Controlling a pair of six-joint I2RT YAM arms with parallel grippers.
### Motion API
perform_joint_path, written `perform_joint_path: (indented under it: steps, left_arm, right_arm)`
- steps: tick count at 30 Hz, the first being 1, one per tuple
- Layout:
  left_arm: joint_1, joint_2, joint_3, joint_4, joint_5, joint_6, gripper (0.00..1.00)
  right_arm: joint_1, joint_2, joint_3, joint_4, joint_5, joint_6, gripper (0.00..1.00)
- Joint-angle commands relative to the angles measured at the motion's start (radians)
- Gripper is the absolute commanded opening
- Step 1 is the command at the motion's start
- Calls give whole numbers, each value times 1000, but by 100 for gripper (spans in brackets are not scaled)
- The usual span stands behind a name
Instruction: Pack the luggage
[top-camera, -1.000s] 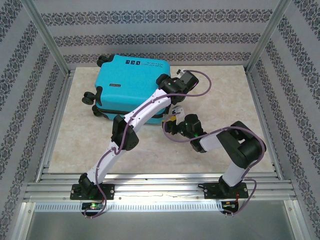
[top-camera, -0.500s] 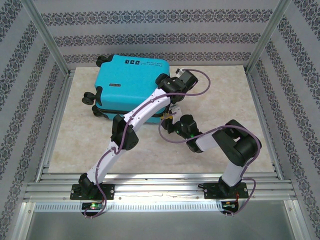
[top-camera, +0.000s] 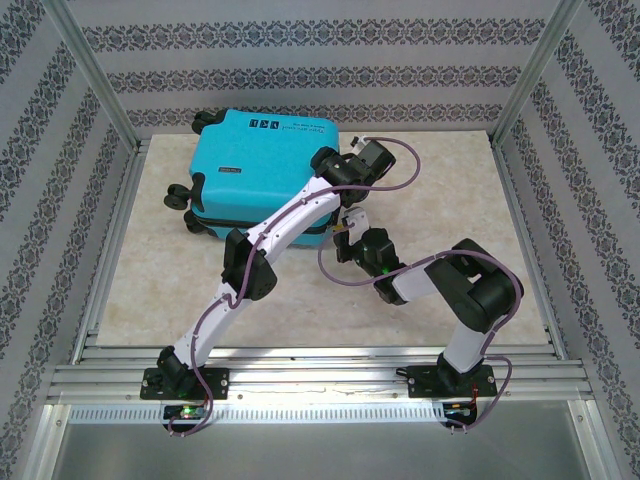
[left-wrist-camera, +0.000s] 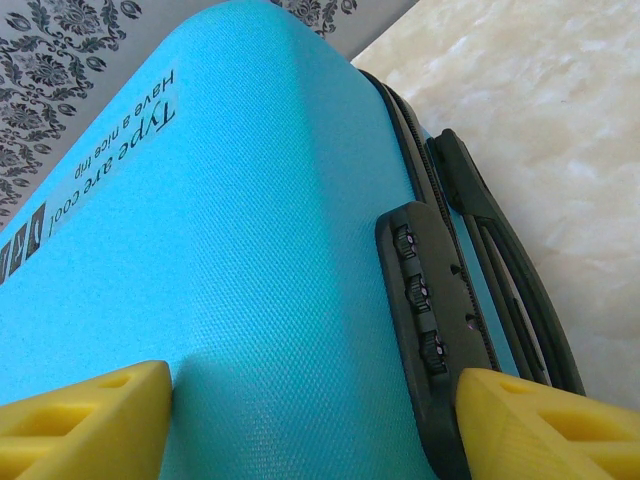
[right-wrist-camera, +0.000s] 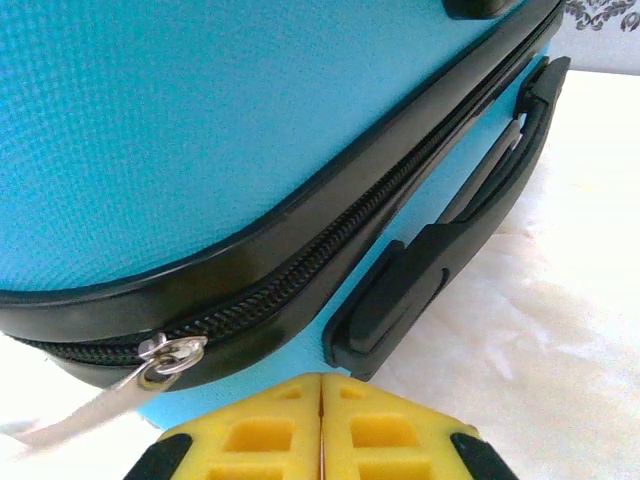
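I should open the shut, empty fingers of my right gripper, as the metal zipper pull sticks out beside them, then move over and pinch the pull (right-wrist-camera: 152, 378) near its slider.
The luggage (top-camera: 250, 165), a turquoise hard-shell suitcase, lies closed on its side at the back left of the table. My left gripper (top-camera: 328, 170) is open over its right end, with the yellow fingers (left-wrist-camera: 80, 420) spread across the shell (left-wrist-camera: 250, 250) beside the black combination lock (left-wrist-camera: 420, 290). My right gripper (top-camera: 345, 230) is shut, fingertips pressed together with nothing between them, just in front of the suitcase's near right corner. In the right wrist view the gripper (right-wrist-camera: 321, 420) sits below the black zipper; the metal zipper pull (right-wrist-camera: 165, 358) is to its left and apart from it.
A black side handle (right-wrist-camera: 450, 250) runs along the suitcase edge facing my right gripper. Black wheels (top-camera: 178, 195) stick out at the left end. Aluminium frame posts (top-camera: 95, 80) and patterned walls enclose the beige tabletop (top-camera: 450, 190).
My right gripper has closed from partly open to shut and moved a little up-left toward the suitcase corner. The left arm and the luggage have stayed put.
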Motion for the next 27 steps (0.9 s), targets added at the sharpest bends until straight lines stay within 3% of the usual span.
perform_joint_path:
  steps: [1, 7, 17, 27]
  left_arm:
    - [10, 7, -13, -106, 64, -44, 73]
    - [11, 7, -17, -109, 69, -46, 72]
    - [10, 5, -24, -106, 77, -50, 73]
    - [10, 4, -25, -112, 77, -52, 73]
  right_arm:
    - [-4, -24, 8, 25, -33, -37, 8]
    - [-6, -44, 3, -19, -74, -27, 27]
    - [4, -82, -109, 18, -102, 27, 35]
    - [27, -81, -28, -43, -109, -2, 47]
